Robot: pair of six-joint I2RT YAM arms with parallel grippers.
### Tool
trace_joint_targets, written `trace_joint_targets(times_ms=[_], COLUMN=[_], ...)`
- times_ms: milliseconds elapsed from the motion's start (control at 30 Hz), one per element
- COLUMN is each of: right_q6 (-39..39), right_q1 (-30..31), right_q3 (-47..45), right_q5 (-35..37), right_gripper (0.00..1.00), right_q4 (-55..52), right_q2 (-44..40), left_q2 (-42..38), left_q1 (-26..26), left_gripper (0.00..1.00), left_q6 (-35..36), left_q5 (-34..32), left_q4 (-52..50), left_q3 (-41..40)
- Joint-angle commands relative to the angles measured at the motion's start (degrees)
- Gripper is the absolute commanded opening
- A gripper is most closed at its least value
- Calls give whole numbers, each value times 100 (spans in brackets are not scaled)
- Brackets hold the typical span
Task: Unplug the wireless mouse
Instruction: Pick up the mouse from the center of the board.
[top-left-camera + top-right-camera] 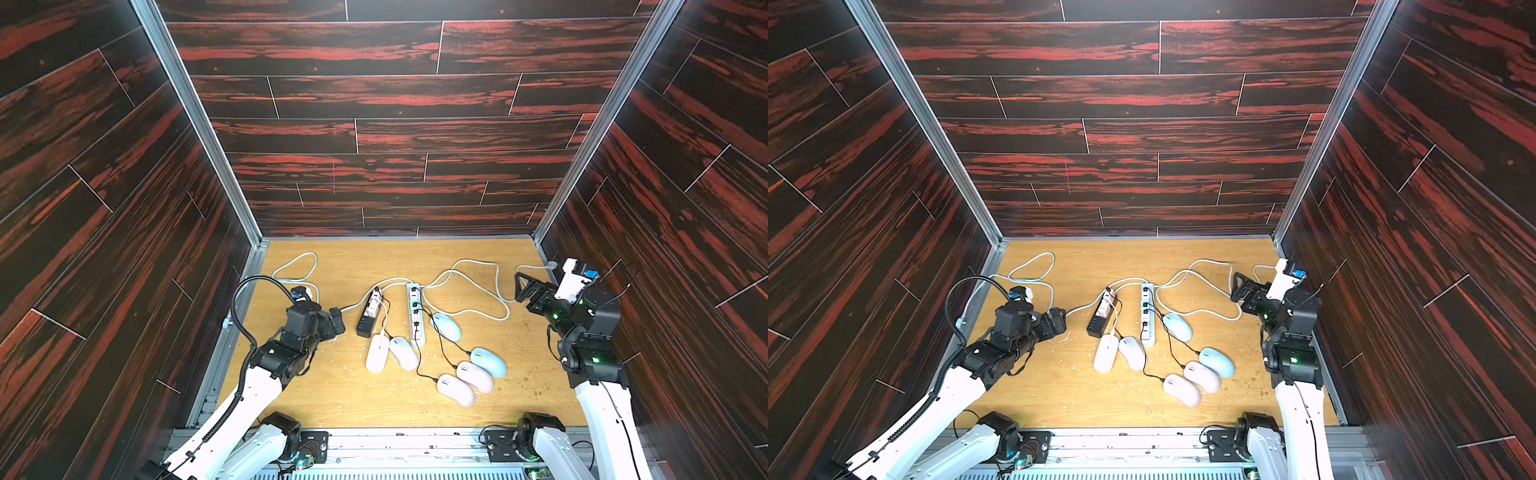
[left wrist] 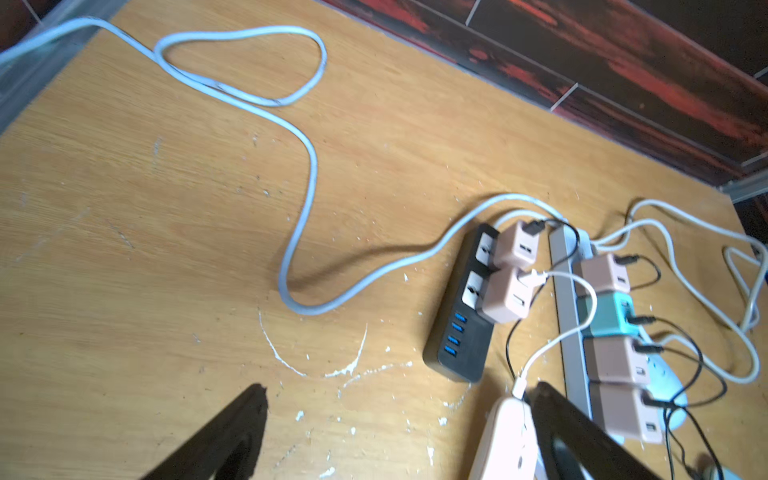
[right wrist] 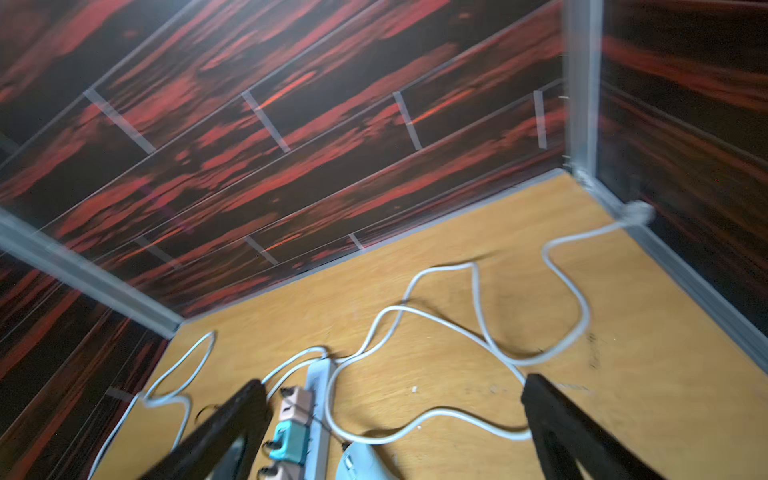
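Note:
The left gripper needs to grab the middle of the flat white mouse (image 1: 377,355) (image 2: 502,468), the one that has a white cable, just in front of the black power strip.
Several wireless mice lie mid-table in both top views, among them a flat white mouse (image 1: 377,353) and a pale blue mouse (image 1: 446,327). Thin cables run from them to charger cubes on a black power strip (image 1: 368,318) and a white power strip (image 1: 415,316). My left gripper (image 1: 336,322) hangs open just left of the black strip (image 2: 461,332). In the left wrist view it (image 2: 401,390) is empty, and the flat mouse (image 2: 505,440) lies beside one finger. My right gripper (image 1: 524,289) is open and empty at the far right, above a looped white cord (image 3: 478,332).
Thick white power cords loop over the back of the wooden table (image 1: 340,399), one at the back left (image 1: 295,266), others at the back right (image 1: 478,291). Dark wood-pattern walls (image 1: 374,124) close in three sides. A teal charger cube (image 2: 609,322) sits among pink ones.

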Motion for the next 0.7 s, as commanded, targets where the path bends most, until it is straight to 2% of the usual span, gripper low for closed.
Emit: trace_joint_targets(times_ms=[0,100,233,300,467,667], right_q6=[190,158,605,683,909,1341], right_q1=[2,10,168,587,2062,3935], right_q3=[176,180,-45,-121,-332,-382], right_q5=[552,-44,-571,-310,851,2041], right_gripper=[98,99,96,96,97,97], right_q4=[-761,-689,-420,-475,-585,-498], right_q2=[214,306,282,268,155,559], left_q2=[30,87,172,199,286,357], left_q1=[-206,-413,-603,-686,-940,-1179], left_gripper=[100,100,100,100,100,100], left_q6=[176,190,117,45,-141,-209], left_q5=[355,446,404,350,75,-128], left_q4=[-308,-373,-386,-315,-149,-89], left_q3=[21,22,-85,-166,-336,-435])
